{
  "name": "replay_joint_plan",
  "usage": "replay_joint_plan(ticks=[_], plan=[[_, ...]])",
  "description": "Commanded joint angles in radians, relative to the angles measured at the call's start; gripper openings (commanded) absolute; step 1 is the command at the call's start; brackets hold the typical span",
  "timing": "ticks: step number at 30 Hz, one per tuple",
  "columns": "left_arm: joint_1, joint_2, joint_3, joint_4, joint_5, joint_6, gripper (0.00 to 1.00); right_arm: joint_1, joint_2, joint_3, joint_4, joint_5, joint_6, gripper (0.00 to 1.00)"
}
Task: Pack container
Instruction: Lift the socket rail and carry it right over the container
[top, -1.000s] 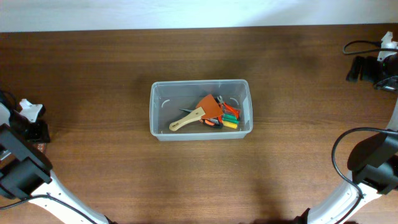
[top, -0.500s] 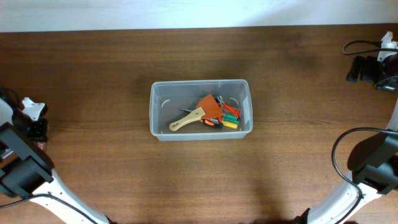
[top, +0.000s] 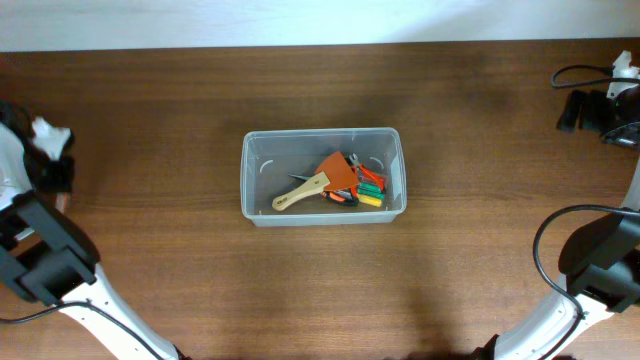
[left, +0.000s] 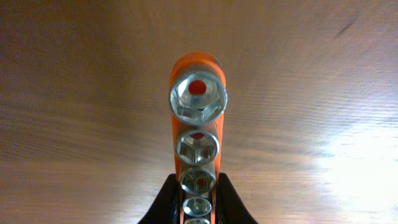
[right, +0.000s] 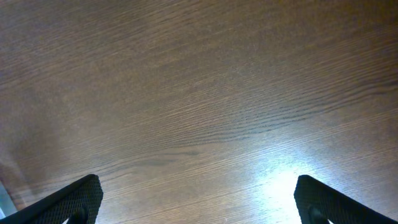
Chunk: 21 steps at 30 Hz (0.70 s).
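My left gripper needs to let go of the orange socket rail on the bin's bare bottom behind the scraper's wooden handle (top: 286, 165).
The container (top: 254, 180) is a clear plastic bin at the table's middle. It holds a wooden-handled orange scraper (top: 325, 180) and several small coloured tools (top: 366, 190). My left gripper (top: 58, 180) is at the far left edge, well away from the bin. In the left wrist view it (left: 198, 196) is shut on an orange socket rail (left: 198, 68) with several chrome sockets, held above the bare wood. My right gripper (top: 572, 110) is at the far right back; in the right wrist view it (right: 199, 202) is open and empty over bare wood.
The brown wooden table (top: 320, 290) surrounds the bin. A black cable (top: 585, 72) lies by the right arm at the back right. Both arm bases stand at the front edge, either side of its middle.
My left arm has moved toward the back of the table at the far left with the socket rail in its jaws. The right arm and the bin have not moved.
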<state>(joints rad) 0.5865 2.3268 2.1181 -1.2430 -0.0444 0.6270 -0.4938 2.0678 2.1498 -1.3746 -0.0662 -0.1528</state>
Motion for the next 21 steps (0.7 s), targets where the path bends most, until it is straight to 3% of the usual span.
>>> replay_joint_plan(ticks=[1,10,21], plan=[[-0.055,-0.01,0.161,-0.059,0.073,-0.013,0.02,0.003,0.0,-0.005,0.003,-0.005,0.008,0.99],[-0.26,-0.01,0.545,-0.209,0.328,-0.001,0.02,0.003,0.0,-0.005,0.003,-0.005,0.009,0.99],[-0.646,-0.01,0.697,-0.301,0.341,0.117,0.02,0.003,0.0,-0.005,0.003,-0.005,0.008,0.99]])
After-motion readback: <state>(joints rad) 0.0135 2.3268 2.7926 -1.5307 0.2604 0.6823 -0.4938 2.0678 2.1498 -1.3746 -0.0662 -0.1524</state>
